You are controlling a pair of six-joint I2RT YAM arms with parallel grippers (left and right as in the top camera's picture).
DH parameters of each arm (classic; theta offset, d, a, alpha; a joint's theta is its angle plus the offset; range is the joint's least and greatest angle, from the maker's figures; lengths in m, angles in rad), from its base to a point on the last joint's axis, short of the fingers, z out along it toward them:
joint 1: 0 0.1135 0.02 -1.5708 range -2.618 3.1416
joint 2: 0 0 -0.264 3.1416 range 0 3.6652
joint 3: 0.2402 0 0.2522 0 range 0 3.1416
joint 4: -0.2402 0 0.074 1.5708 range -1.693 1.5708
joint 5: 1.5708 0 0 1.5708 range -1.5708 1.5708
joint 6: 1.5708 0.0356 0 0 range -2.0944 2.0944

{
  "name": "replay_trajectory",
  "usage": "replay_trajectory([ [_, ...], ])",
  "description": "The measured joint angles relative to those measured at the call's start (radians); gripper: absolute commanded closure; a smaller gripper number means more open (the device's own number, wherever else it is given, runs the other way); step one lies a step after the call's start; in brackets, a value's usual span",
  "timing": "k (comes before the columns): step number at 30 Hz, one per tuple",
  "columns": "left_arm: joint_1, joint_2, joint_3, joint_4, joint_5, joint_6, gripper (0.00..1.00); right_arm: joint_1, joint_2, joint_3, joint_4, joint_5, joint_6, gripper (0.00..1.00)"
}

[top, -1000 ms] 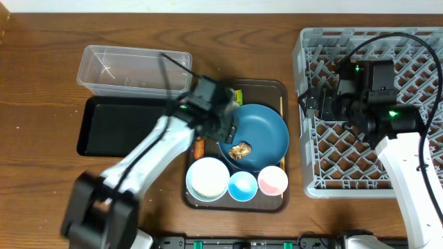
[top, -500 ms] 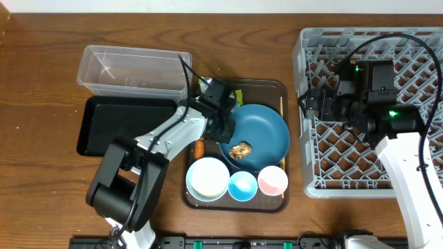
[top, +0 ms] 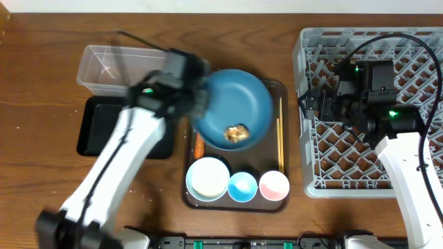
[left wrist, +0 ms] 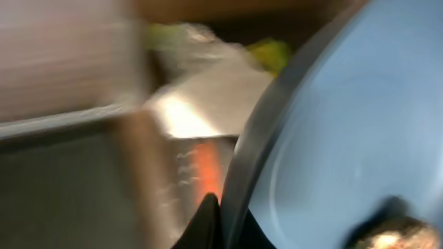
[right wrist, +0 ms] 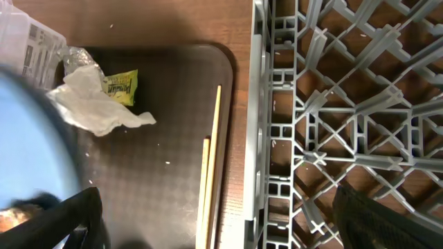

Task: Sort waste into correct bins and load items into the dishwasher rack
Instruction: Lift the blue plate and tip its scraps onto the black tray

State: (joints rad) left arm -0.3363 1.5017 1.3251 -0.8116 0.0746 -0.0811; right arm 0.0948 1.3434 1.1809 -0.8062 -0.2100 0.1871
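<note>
Next, my right gripper grabs the large dark blue dish. It should hold the dish's rim (top: 271,108) (right wrist: 71,153) facing the grey rack, opposite my left gripper.
My left gripper (top: 196,104) is shut on the left rim of the large dark blue dish (top: 235,107) and holds it tilted above the brown tray. A brown food lump (top: 237,133) lies in the dish. In the left wrist view the rim (left wrist: 252,159) sits between my gripper's (left wrist: 225,221) jaws, with the orange carrot (left wrist: 206,166), white napkin (left wrist: 197,104) and yellow-green wrapper (left wrist: 271,52) blurred below. A white bowl (top: 208,178), blue cup (top: 243,185) and pink cup (top: 273,183) stand at the tray's front, chopsticks (top: 280,135) along its right side. My right gripper (right wrist: 216,204) hangs open over the rack's (top: 374,104) left edge.
The clear tub (top: 124,69) stands at the back left with the black tray (top: 104,128) in front of it. The brown serving tray (top: 280,200) lies between these bins and the grey rack. The right wrist view shows napkin (right wrist: 93,104), wrapper (right wrist: 121,86) and chopsticks (right wrist: 211,173).
The left gripper closed on the blue dish's rim and raised it up and toward the back left, baring the tray beneath. The right arm has stayed where it was.
</note>
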Motion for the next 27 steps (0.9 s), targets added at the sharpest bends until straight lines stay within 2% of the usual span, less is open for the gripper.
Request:
replay_trajectory([
  [6,0.097,-0.09,0.001,-0.158,-0.398,-0.052,0.94,0.0,0.0,0.0,0.036,0.0,0.0,0.01],
  [10,0.103,-0.089,0.001,-0.237,-0.709,-0.188,0.94,0.0,0.0,0.0,0.064,0.0,0.0,0.01],
  [14,0.069,-0.057,-0.003,-0.305,-0.948,-0.321,0.94,0.0,0.0,0.0,0.064,0.0,0.0,0.01],
  [20,-0.035,0.089,-0.016,-0.368,-1.172,-0.42,0.94,0.0,0.0,0.0,0.064,0.0,0.0,0.01],
  [27,-0.118,0.211,-0.027,-0.446,-1.361,-0.454,0.94,0.0,0.0,0.0,0.063,0.0,0.0,0.01],
])
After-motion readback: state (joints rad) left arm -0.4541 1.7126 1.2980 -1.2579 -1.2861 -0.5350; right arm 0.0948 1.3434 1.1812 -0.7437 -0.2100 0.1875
